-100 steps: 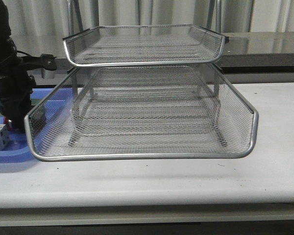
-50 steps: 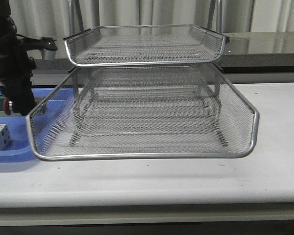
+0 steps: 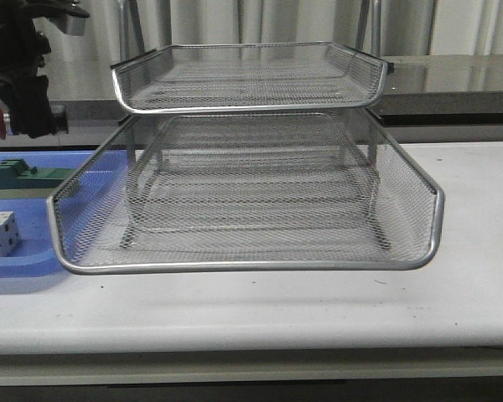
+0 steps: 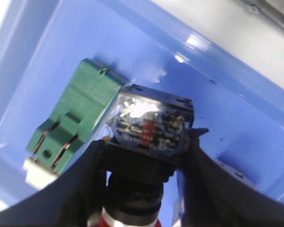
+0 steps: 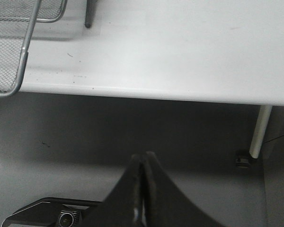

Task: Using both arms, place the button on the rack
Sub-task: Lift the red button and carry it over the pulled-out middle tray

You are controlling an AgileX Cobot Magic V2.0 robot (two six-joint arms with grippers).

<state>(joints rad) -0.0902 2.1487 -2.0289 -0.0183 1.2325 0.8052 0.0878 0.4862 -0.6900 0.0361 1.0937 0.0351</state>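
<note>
Next, the left gripper releases the button on the middle of the silver wire rack's lower level (image 3: 245, 187).
The button (image 4: 151, 125) hangs above the blue tray, held in my left gripper (image 4: 149, 142). Both fingers are shut on its black collar and contact block, and the red cap (image 3: 0, 123) points to the left. In the front view my left gripper (image 3: 21, 113) is high at the far left, beside the upper tier of the silver wire rack (image 3: 251, 193) and left of it. My right gripper (image 5: 143, 158) is shut on nothing, low in front of the table edge. The front view does not show it.
The blue tray (image 3: 33, 260) lies left of the rack with a green block (image 3: 17, 174) and a white block (image 3: 0, 233) in it. The green block (image 4: 71, 123) is below the held button. A rack corner (image 5: 9, 47) and a table leg (image 5: 258, 132) appear in the right wrist view.
My left arm has risen from just above the blue tray to the height of the rack's upper tier, carrying the button. The rack and the blocks have stayed put.
</note>
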